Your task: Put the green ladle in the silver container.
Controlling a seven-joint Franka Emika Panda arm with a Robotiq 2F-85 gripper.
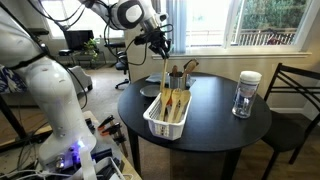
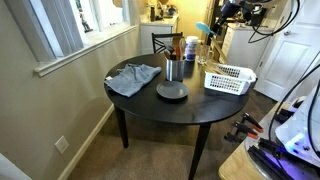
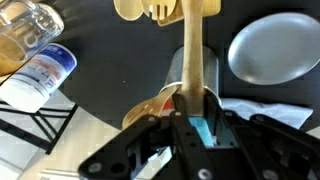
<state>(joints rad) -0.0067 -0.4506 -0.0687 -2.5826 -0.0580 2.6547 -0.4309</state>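
I have a place for the green ladle in the silver container (image 1: 178,77) (image 3: 184,92) beside its wooden utensils, behind the white basket. Next, my gripper lets go of the ladle there. The ladle now hangs by the basket's far end.
My gripper (image 1: 159,44) is shut on the green ladle (image 1: 165,72), a long pale utensil that hangs down from the jaws by the far end of the white basket. It also shows in an exterior view (image 2: 207,42). In the wrist view the ladle's shaft (image 3: 195,50) runs up from its head at the closed jaws (image 3: 195,125) to the top edge. The silver container (image 1: 176,80) stands upright just behind the basket with tan wooden utensils in it. It also shows in an exterior view (image 2: 172,70), left of the ladle.
The white slotted basket (image 1: 150,122) (image 2: 230,80) holds tan utensils. A glass mug and a white tub stand on the round black table (image 1: 215,130). A grey plate (image 2: 171,92) (image 3: 275,45) and a grey cloth (image 2: 133,78) lie there. A chair (image 1: 295,95) stands beside the table.
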